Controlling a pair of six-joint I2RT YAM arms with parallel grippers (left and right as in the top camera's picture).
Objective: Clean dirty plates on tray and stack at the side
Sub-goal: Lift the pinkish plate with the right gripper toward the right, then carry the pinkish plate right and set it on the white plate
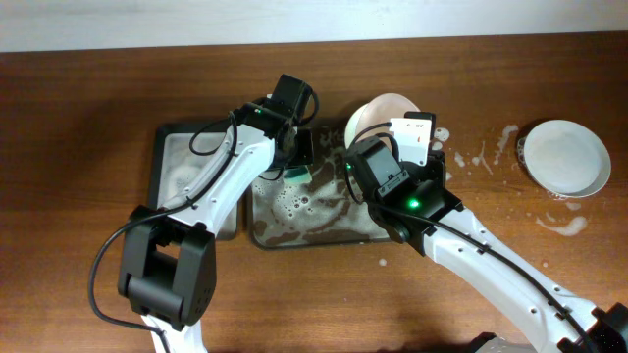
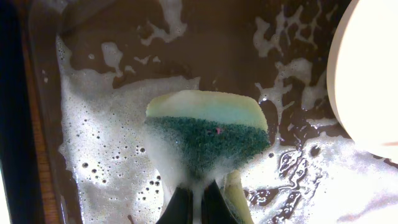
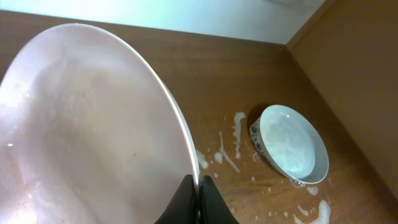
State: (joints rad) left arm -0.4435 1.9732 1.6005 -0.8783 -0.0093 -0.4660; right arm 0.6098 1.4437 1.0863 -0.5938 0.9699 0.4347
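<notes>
My right gripper is holding a pinkish plate, tilted over the dark tray's far end. It will set that plate down on top of the white plate point(image 1: 566, 157) point(image 3: 288, 142) on the table.
My right gripper point(image 3: 199, 186) is shut on the rim of a pinkish plate point(image 3: 87, 124) and holds it tilted on edge over the far right end of the foamy dark tray point(image 1: 265, 233). The held plate point(image 1: 381, 113) has a faint reddish speck and a wet film. My left gripper point(image 2: 196, 200) is shut on a soapy green-and-yellow sponge point(image 2: 208, 134) just above the tray floor point(image 2: 217, 37), left of the held plate's edge point(image 2: 367, 74). In the overhead view the sponge point(image 1: 294, 176) sits beside that plate. A white plate point(image 1: 564, 157) lies on the table at the right; a third plate, also white, shows partly beneath the held plate.
A smaller dark tray point(image 1: 172, 137) lies left of the foamy tray, partly under my left arm. Foam splashes point(image 1: 481, 157) streak the wooden table between the tray and the right-hand plate point(image 3: 289, 146). A pale wall runs along the table's far edge.
</notes>
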